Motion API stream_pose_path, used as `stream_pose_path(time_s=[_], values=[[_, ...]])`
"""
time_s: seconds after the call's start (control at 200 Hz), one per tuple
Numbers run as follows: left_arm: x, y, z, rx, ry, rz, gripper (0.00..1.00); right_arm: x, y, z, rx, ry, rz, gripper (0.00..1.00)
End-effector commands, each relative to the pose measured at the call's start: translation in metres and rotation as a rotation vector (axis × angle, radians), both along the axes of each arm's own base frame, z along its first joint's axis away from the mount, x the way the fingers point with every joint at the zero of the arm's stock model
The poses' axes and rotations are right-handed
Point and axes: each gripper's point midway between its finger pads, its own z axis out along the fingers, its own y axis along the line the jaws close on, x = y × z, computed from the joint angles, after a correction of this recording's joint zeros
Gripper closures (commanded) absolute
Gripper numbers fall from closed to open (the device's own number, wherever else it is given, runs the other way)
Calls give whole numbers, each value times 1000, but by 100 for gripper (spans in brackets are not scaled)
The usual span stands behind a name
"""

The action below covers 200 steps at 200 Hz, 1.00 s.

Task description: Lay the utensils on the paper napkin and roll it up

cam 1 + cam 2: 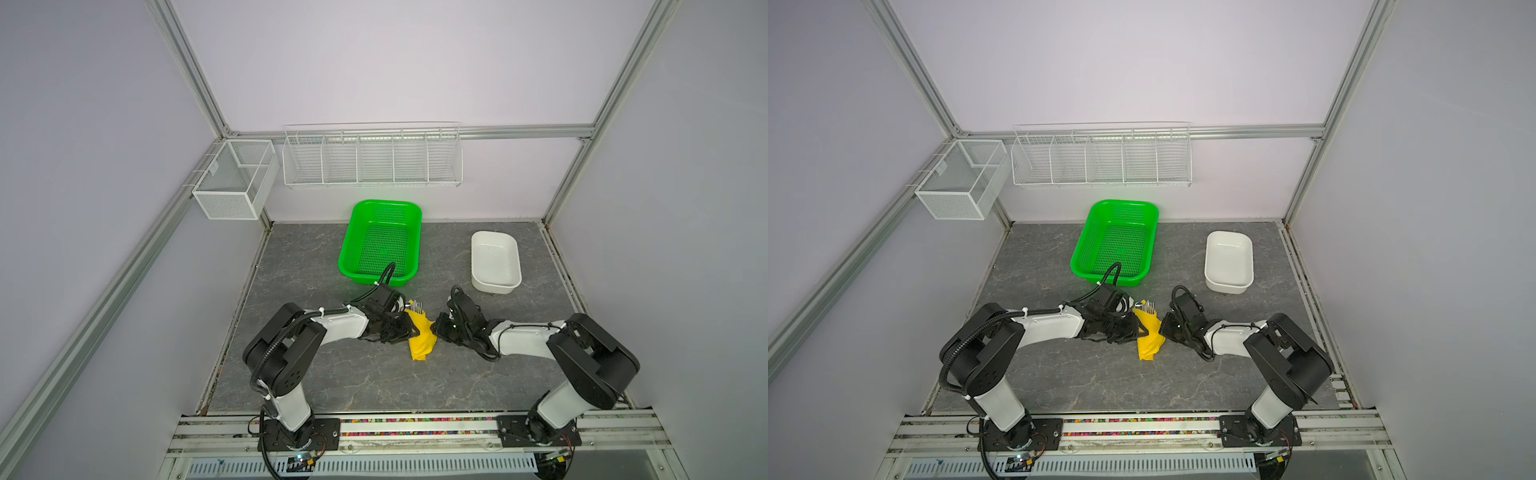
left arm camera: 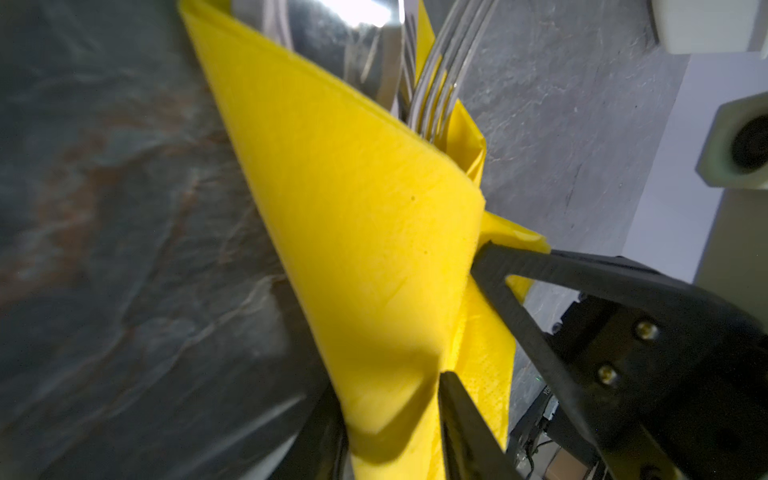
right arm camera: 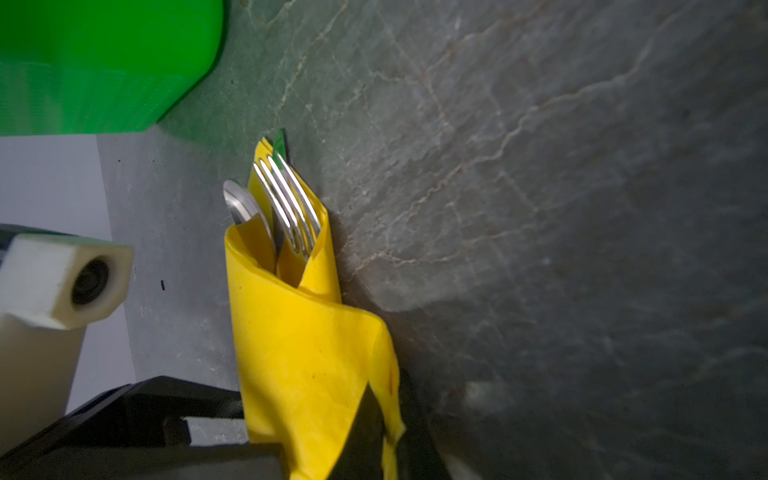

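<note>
My right gripper is pinching only the thin flap of the napkin beside the loose roll. It should open, move in and grip the roll's wrapped body (image 3: 318,364).
The yellow paper napkin (image 1: 422,338) (image 1: 1149,338) lies on the grey table, wrapped into a loose roll around the utensils. Fork tines (image 3: 291,203) (image 2: 440,83) and a spoon bowl (image 3: 239,201) (image 2: 332,33) stick out of its far end; the handles are hidden inside. My left gripper (image 2: 390,399) (image 1: 409,330) straddles the roll from the left, with both fingers against the paper. From the right, my right gripper (image 3: 390,399) (image 1: 436,328) is pinched on a thin flap of the napkin (image 2: 515,237).
A green perforated basket (image 1: 345,249) stands just behind the left wrist. A white tub (image 1: 476,257) sits at the back right. A wire rack (image 1: 372,158) hangs on the back wall and a mesh box (image 1: 232,183) on the left wall.
</note>
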Motion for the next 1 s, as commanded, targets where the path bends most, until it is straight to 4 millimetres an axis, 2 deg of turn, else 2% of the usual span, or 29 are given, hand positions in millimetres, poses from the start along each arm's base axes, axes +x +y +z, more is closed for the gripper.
stream_pose_path(time_s=[0.0, 0.185, 0.345, 0.495, 0.575, 0.695, 0.755, 0.995], values=[[-9, 15, -31, 118, 43, 17, 65, -3, -6, -7, -15, 10, -2, 87], [-13, 20, -39, 150, 45, 10, 67, 0, -6, 7, -8, -16, 6, 79], [-13, 22, -41, 159, 40, 7, 68, 2, -19, 28, -55, -51, -13, 57], [-13, 21, -41, 163, 36, 5, 68, 3, -29, 51, -98, -93, -13, 54], [-12, 21, -41, 162, 33, 6, 68, 2, -20, 64, -81, -126, 32, 56], [-12, 21, -40, 161, 31, 5, 68, 1, 5, 73, -54, -136, 127, 69], [-12, 21, -40, 162, 30, 3, 68, 1, 14, 68, -53, -109, 144, 74], [-12, 21, -40, 163, 30, -1, 68, 3, 33, 36, -49, -19, 168, 74]])
